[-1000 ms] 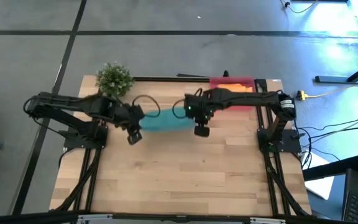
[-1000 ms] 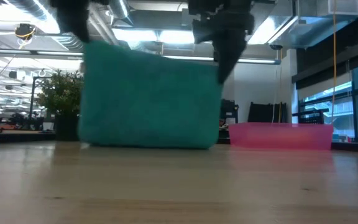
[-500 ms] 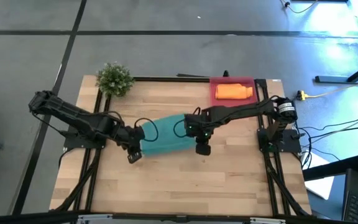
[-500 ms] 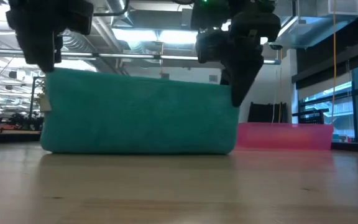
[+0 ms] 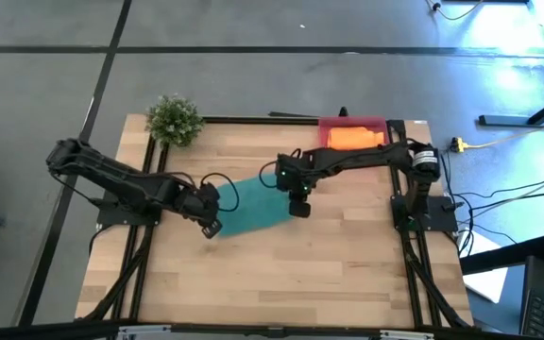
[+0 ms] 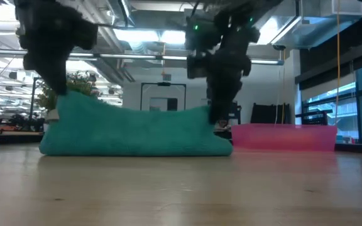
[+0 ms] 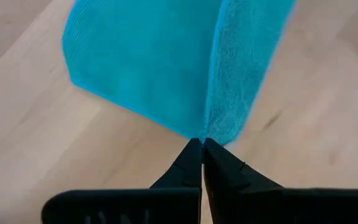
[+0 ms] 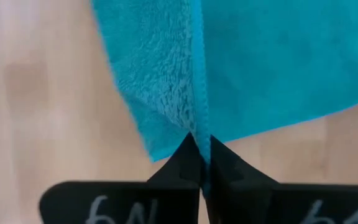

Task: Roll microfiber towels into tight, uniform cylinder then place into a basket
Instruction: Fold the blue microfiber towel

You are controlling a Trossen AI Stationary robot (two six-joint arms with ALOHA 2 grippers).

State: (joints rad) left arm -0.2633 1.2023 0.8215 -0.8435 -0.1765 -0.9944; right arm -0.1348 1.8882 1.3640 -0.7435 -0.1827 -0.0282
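My right gripper has a raised corner. Next, I let go of that corner on the teal towel's far corner (image 5: 289, 179) nearest the basket.
The teal microfiber towel (image 5: 253, 206) lies partly spread on the wooden table between my two arms. Its lower part (image 6: 137, 144) rests on the table and its top edge sags in the middle. My left gripper (image 5: 211, 228) is shut on the towel's left end, and my right gripper (image 5: 298, 205) is shut on its right end. The orange towel (image 5: 353, 139) lies rolled in the pinkish-red basket (image 5: 352, 121) at the far right. My left gripper pinches a raised corner of the teal towel (image 7: 207, 127) between its two fingertips, coming steeply from above. The towel slopes down from the hold to the table. My right gripper pinches the towel's other raised corner (image 8: 197, 124) between its fingertips, also steeply from above. The cloth hangs slack between the two holds.
A small green plant (image 5: 175, 118) stands at the table's far left corner. The basket (image 6: 285, 137) sits just beyond the towel's right end. Bare wood stretches along the whole near half of the table (image 5: 281, 283).
Both grippers have come down, still shut on the towel's corners, the left one also going toward the table's near side. The teal towel, which hung tall below them, has sunk onto the table and spread out. Its top edge now sags.
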